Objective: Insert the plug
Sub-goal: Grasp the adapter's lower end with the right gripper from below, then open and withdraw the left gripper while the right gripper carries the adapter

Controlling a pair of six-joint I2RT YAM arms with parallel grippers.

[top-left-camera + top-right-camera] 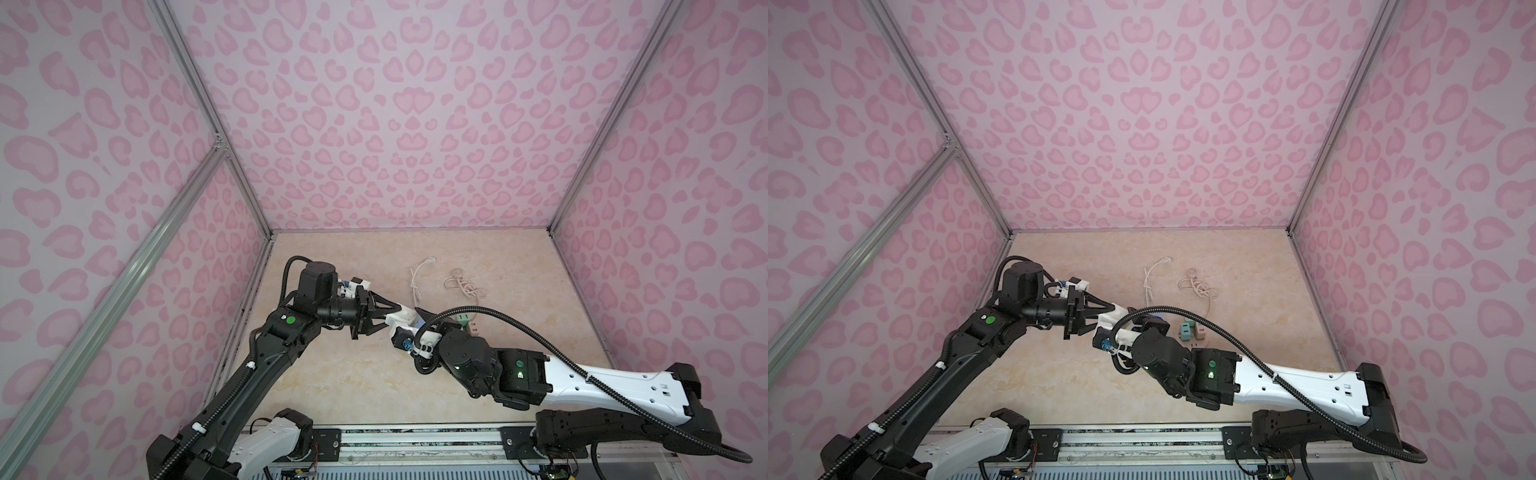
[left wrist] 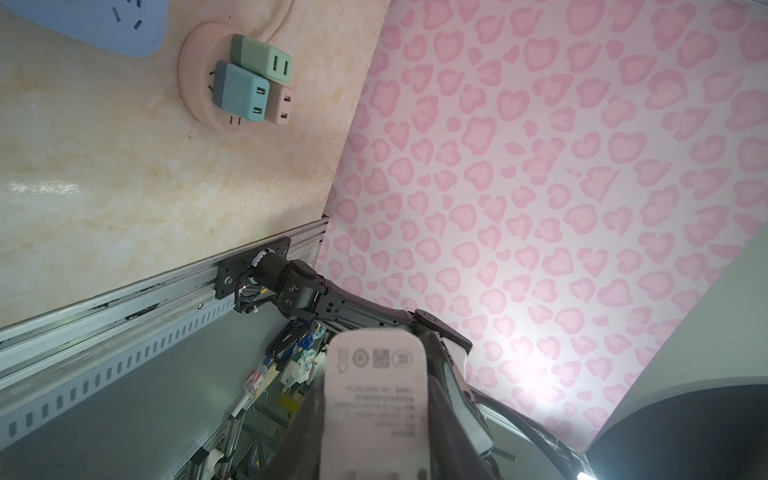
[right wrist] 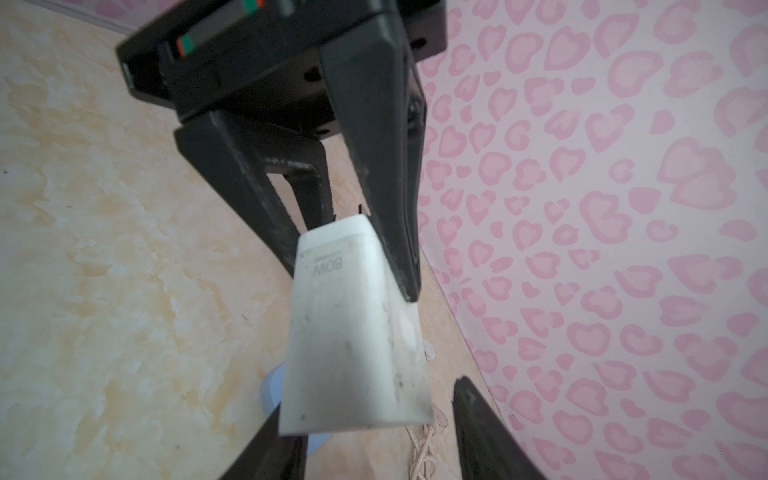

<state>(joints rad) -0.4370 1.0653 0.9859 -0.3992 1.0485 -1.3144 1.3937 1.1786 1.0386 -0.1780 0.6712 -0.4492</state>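
Note:
The plug's prong end sits among my left gripper's fingers. Next, my right gripper takes the plug's loose end (image 3: 356, 404) and turns the plug before handing it back to my left gripper.
The plug (image 1: 400, 319) (image 1: 1109, 319) is a white block with a printed label (image 2: 376, 395), held up off the table. My left gripper (image 1: 392, 316) (image 1: 1105, 314) (image 2: 376, 419) is shut on it, dark fingers on both sides. My right gripper (image 1: 415, 318) (image 3: 372, 399) is open around the plug's free end (image 3: 353, 332). One finger (image 3: 270, 440) is close to the block and a gap separates the other finger (image 3: 482, 428) from it. A blue power strip (image 2: 104, 25) (image 3: 270, 386) lies on the table below.
A round pink socket (image 2: 199, 112) (image 1: 473, 328) carries a green (image 2: 262, 58), a teal (image 2: 241, 91) and a pink adapter (image 2: 280, 104). A white cable (image 1: 415, 282) and a beige cord (image 1: 463, 286) lie farther back. Patterned walls enclose three sides. A metal rail (image 1: 415, 440) runs along the front.

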